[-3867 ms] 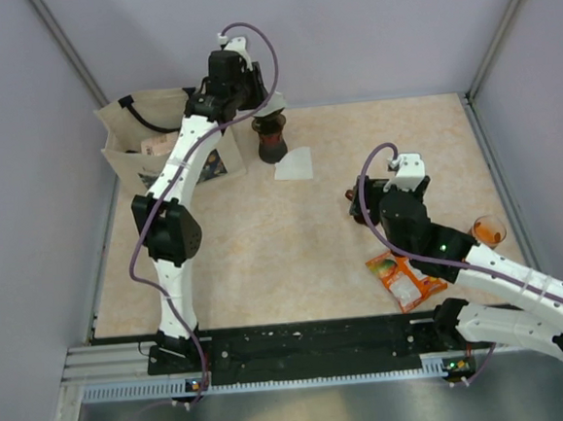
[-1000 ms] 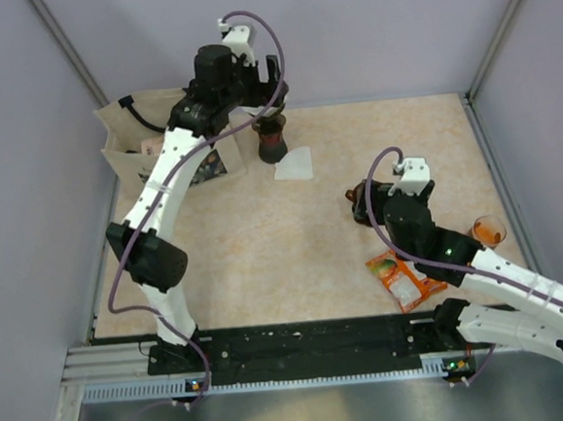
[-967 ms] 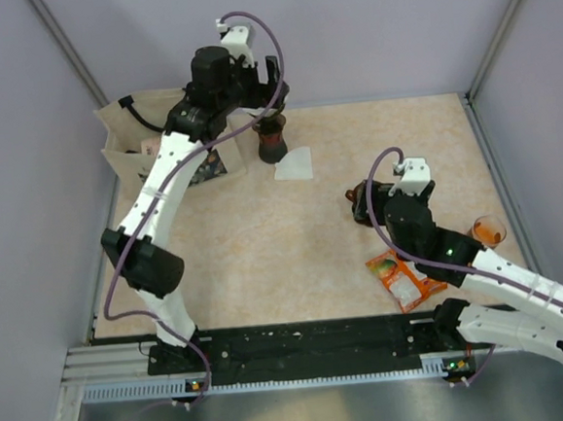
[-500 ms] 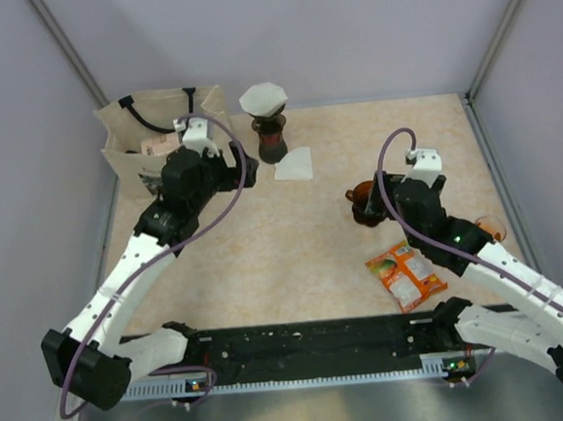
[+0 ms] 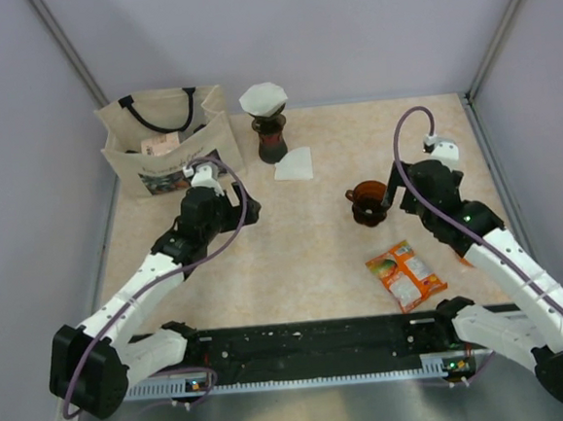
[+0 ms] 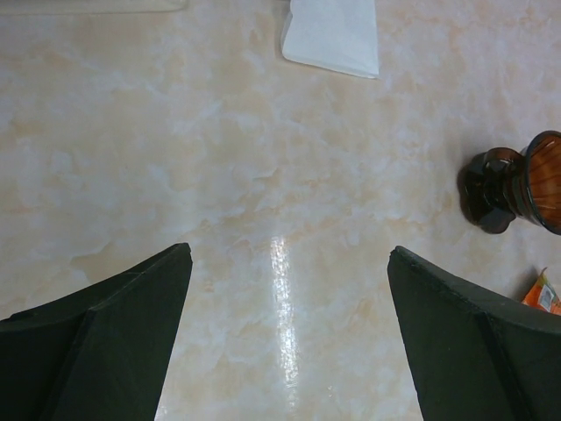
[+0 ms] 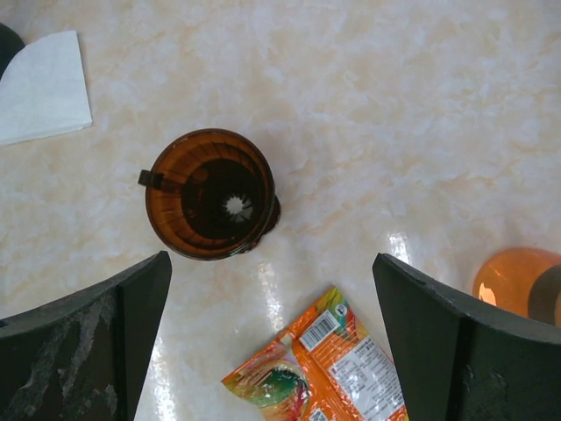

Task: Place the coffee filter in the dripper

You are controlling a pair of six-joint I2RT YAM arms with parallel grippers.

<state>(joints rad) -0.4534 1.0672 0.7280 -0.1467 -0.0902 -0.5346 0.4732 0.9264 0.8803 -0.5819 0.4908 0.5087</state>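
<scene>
The robot's right gripper will next move to the handle of the amber dripper (image 5: 350, 195) (image 7: 152, 180) behind the orange snack packet and close there.
A white coffee filter (image 5: 263, 99) sits opened in the top of the dark cone-shaped dripper (image 5: 272, 141) at the back of the table, with no gripper on it. A second, flat white filter (image 5: 294, 164) (image 6: 333, 35) (image 7: 44, 88) lies just to its right. My left gripper (image 5: 237, 207) (image 6: 290, 248) hovers open over bare table left of centre, well in front of the dripper. On the right, my right gripper (image 5: 404, 193) (image 7: 272, 256) is open and empty above the table.
An amber translucent dripper with a handle (image 5: 369, 204) (image 7: 210, 195) (image 6: 517, 180) stands under the right gripper. An orange snack packet (image 5: 406, 274) (image 7: 324, 368) lies in front of it, an orange cup (image 7: 517, 285) to its right. A beige tote bag (image 5: 164, 142) stands back left.
My left arm has pulled back from the dripper to the table's middle, leaving the filter in the cone. The right arm has swung rightward, uncovering the amber dripper.
</scene>
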